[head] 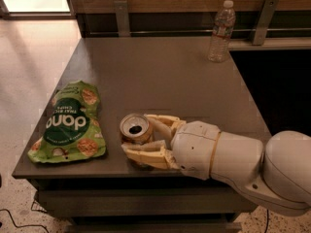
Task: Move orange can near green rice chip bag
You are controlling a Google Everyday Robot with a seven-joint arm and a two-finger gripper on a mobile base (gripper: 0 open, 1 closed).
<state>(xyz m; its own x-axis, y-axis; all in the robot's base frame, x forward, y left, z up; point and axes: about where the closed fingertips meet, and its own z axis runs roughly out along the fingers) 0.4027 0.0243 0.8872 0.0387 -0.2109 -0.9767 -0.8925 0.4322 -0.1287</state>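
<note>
The robot's gripper should release the orange can on the table (134,140) beside the lower half of the green rice chip bag.
The orange can (134,129) stands upright near the table's front edge, its silver top with a dark opening facing up. My gripper (142,139) is shut on the can, one cream finger behind it and one in front. The white arm reaches in from the lower right. The green rice chip bag (69,122) lies flat on the table's left front part, a short gap to the left of the can. The can's lower part is hidden by the front finger.
A clear plastic bottle (219,31) stands at the table's back right. The grey table (165,72) has its front edge just below the can and bag. Metal brackets and a wood wall run behind the table.
</note>
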